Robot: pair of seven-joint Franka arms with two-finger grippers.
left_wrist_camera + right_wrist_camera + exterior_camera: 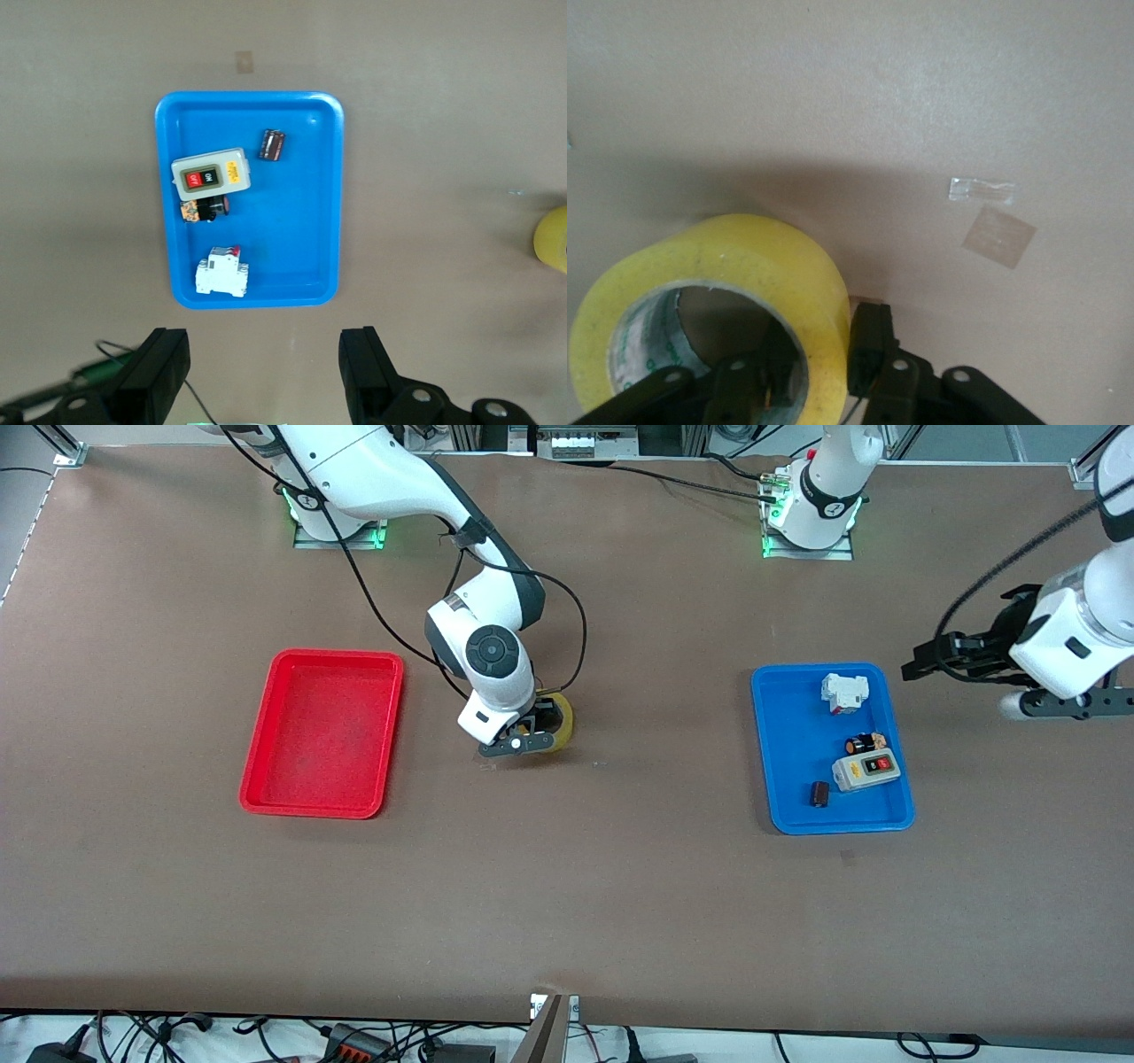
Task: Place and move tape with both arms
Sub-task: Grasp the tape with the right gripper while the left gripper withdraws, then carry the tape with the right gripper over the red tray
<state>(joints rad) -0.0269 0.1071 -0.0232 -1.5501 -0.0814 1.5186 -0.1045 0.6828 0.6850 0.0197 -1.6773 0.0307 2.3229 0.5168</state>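
My right gripper is holding the yellow tape, still between the two trays. It will let go of it near the middle of the red tray [325, 724].
The yellow tape [561, 724] is at the table's middle, between the two trays; it also shows at the edge of the left wrist view [553, 239]. My right gripper [530, 737] is down on it. In the right wrist view the right gripper [824, 350] is shut on the tape [744, 261], one finger inside the grey-lined hole and the other against the outer wall. My left gripper [918, 664] waits open in the air over bare table beside the blue tray, toward the left arm's end; the left gripper [266, 354] holds nothing.
A red tray [323, 731] lies toward the right arm's end. A blue tray [788, 735] [301, 221] holds a white switch box with a red button [866, 771], a white breaker [843, 693], a dark cylinder [859, 744] and a small dark block [819, 794].
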